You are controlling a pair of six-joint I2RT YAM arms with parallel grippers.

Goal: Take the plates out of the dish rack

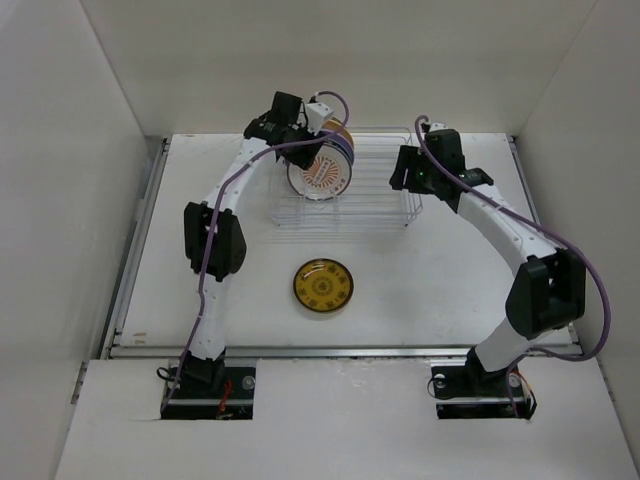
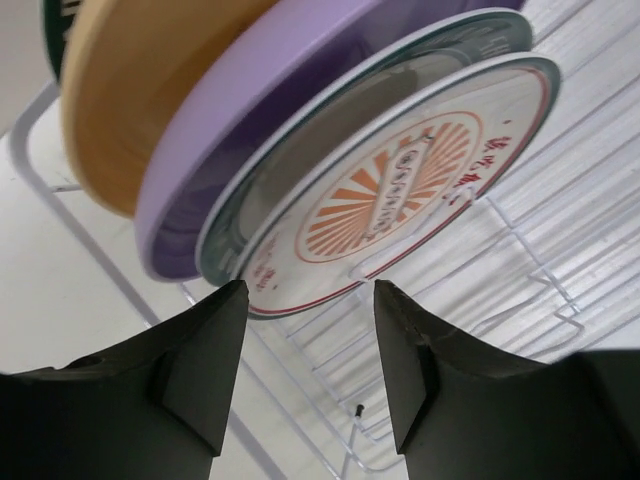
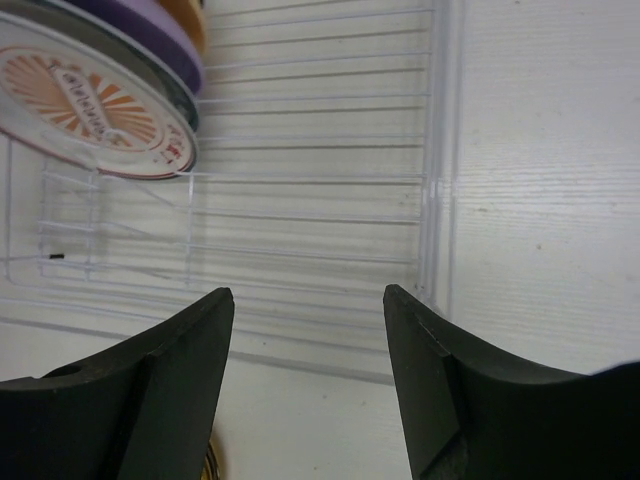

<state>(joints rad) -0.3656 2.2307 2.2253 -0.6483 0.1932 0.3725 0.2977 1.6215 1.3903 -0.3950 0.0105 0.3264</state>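
Observation:
The sunburst plate leans close to the teal-rimmed plate. My left gripper needs to slip a finger into the narrow gap between them and pinch only the sunburst plate's rim (image 2: 262, 312).
The dish rack (image 1: 385, 205) stands at the back middle of the table. Five plates stand on edge at its left end: the white sunburst plate (image 1: 320, 175) in front, then the teal-rimmed (image 2: 215, 238), lavender (image 2: 250, 120), pale yellow (image 2: 140, 90) and dark green ones. The small dark-gold plate (image 1: 323, 284) lies flat on the table in front of the rack. My left gripper (image 1: 297, 135) is open and empty over the rack's left end; in the left wrist view (image 2: 310, 300) its jaws stand either side of the sunburst plate's (image 2: 400, 190) rim. My right gripper (image 1: 405, 172) is open and empty at the rack's right end.
White walls close in the table on three sides. The rack's right part (image 3: 320, 180) holds no plates. In the right wrist view the sunburst plate (image 3: 90, 110) is at the upper left and bare table lies right of the rack.

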